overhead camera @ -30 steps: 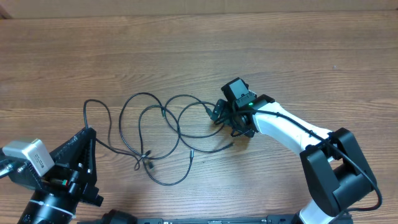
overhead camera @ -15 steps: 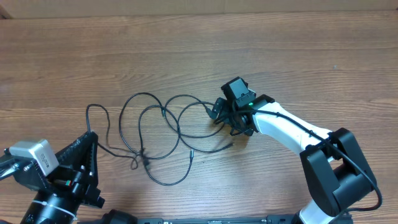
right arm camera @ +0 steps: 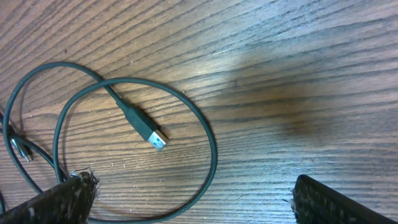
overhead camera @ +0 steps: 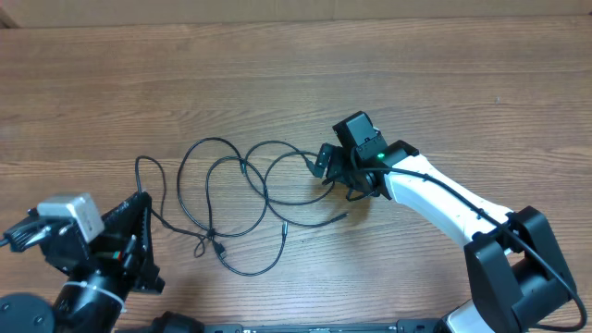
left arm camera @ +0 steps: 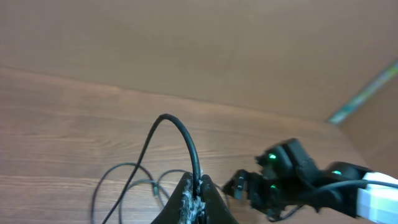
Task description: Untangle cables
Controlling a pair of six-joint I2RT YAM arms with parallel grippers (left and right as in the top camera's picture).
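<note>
Next, I let go of the cable with my left gripper on the bare wood (overhead camera: 124, 179) between the overlapping loops and the near side edge of the table.
The thin black cables (overhead camera: 231, 194) lie in overlapping loops on the wooden table, with small plug ends near the middle. My left gripper (overhead camera: 141, 199) is at the bundle's left end, shut on a cable; in the left wrist view the cable (left arm camera: 177, 127) arcs up out of the closed fingers (left arm camera: 198, 190). My right gripper (overhead camera: 339, 176) is at the bundle's right end, low over the table and open. In the right wrist view its fingers (right arm camera: 193, 205) stand wide apart around the near part of a cable loop (right arm camera: 208, 140), and a silver-tipped plug (right arm camera: 155, 137) lies inside that loop.
The wooden table (overhead camera: 296, 74) stretches beyond the bundle to a pale edge at the back. The right arm's white link (overhead camera: 435, 199) reaches in from the lower right. The left arm's base and camera block (overhead camera: 69, 222) sit at the lower left.
My left gripper has moved down, lowering the cable's left loop slightly. The right gripper has hardly moved.
</note>
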